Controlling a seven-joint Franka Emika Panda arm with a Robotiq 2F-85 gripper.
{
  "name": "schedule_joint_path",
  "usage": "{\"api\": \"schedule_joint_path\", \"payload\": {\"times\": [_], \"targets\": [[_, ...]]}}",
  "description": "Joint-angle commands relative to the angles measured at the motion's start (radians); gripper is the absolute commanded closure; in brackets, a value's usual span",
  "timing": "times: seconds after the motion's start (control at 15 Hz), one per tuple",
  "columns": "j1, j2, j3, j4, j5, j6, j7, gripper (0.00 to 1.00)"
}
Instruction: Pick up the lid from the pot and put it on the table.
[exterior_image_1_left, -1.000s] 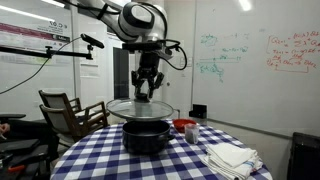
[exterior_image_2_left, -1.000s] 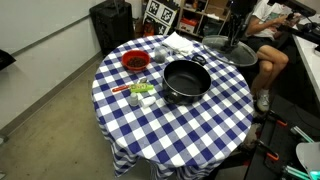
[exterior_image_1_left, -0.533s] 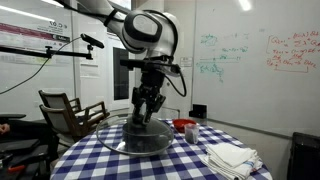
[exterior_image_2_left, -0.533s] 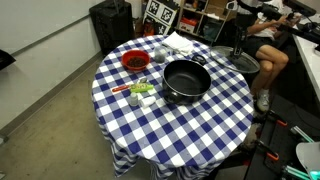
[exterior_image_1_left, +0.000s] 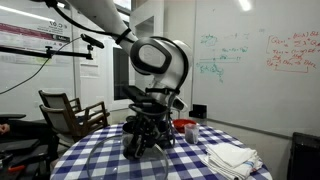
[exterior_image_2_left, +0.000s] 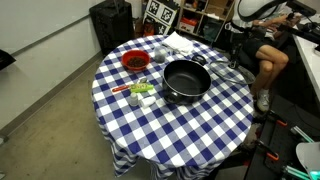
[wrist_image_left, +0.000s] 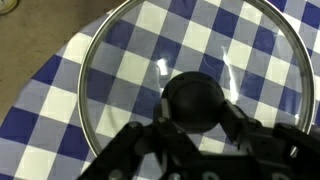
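Next, my gripper lets go of the glass lid on the checked table (exterior_image_1_left: 154, 172) in front of the open black pot, near the table's edge.
My gripper (wrist_image_left: 196, 118) is shut on the small dark knob of the glass lid (wrist_image_left: 130, 70). The lid sits flat, low over the blue-and-white checked table (wrist_image_left: 60, 110); I cannot tell whether it touches the cloth. In an exterior view the gripper (exterior_image_2_left: 231, 64) and the lid (exterior_image_2_left: 226, 72) are near the table's edge, beside the open black pot (exterior_image_2_left: 186, 80). In an exterior view the gripper (exterior_image_1_left: 146, 140) hangs low in front of the pot (exterior_image_1_left: 160, 128), and the lid is hard to make out there.
A red bowl (exterior_image_2_left: 135, 61), small green and white items (exterior_image_2_left: 140, 92) and a folded white cloth (exterior_image_2_left: 183, 43) lie on the table (exterior_image_2_left: 170, 125). A person (exterior_image_2_left: 270, 45) sits close to the table edge near the lid. A wooden chair (exterior_image_1_left: 70, 112) stands behind.
The gripper has carried the lid down to just over the cloth beside the pot. The pot is uncovered and has not moved.
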Motion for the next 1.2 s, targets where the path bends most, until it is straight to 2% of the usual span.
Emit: {"api": "schedule_joint_path", "payload": {"times": [0.0, 0.27, 0.53, 0.87, 1.13], "targets": [[-0.028, 0.048, 0.004, 0.057, 0.072, -0.022, 0.049, 0.75], [-0.040, 0.113, 0.005, 0.099, 0.138, 0.001, 0.128, 0.75], [-0.042, 0.157, -0.006, 0.132, 0.152, 0.040, 0.215, 0.75], [-0.025, 0.175, -0.039, 0.138, 0.117, 0.110, 0.338, 0.75], [0.017, 0.168, -0.077, 0.106, 0.076, 0.213, 0.484, 0.75]]}}
